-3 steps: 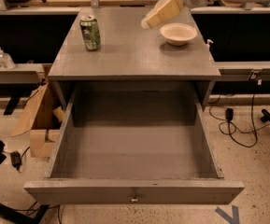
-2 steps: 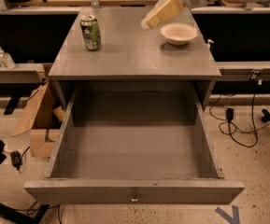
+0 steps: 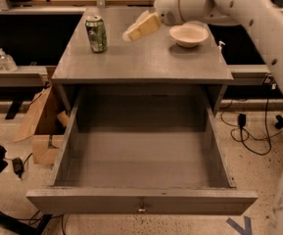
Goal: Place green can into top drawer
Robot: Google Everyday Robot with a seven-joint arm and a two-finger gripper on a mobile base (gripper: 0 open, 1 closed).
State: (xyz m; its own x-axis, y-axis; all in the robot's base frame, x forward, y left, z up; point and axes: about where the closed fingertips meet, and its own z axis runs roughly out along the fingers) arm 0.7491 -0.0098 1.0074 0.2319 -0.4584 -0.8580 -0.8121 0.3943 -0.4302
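Next, my gripper needs to go to the middle of the green can's body (image 3: pixel 98 34) and close there, leaving the green can's top above the fingers.
The green can (image 3: pixel 96 34) stands upright on the far left of the grey cabinet top (image 3: pixel 146 62). The top drawer (image 3: pixel 142 200) is pulled wide open below and holds nothing; its knob (image 3: pixel 141 209) shows at the front. My gripper (image 3: pixel 140 28) hangs over the cabinet top, to the right of the can and apart from it, between the can and a cream bowl. It holds nothing.
A cream bowl (image 3: pixel 189 34) sits on the right of the cabinet top. My white arm (image 3: pixel 248 13) reaches in from the upper right. A cardboard box (image 3: pixel 43 126) stands on the floor to the left. Cables (image 3: pixel 251 131) lie on the floor to the right.
My gripper and arm have moved left and forward over the cabinet top, closer to the can. The can, bowl and drawer have not moved.
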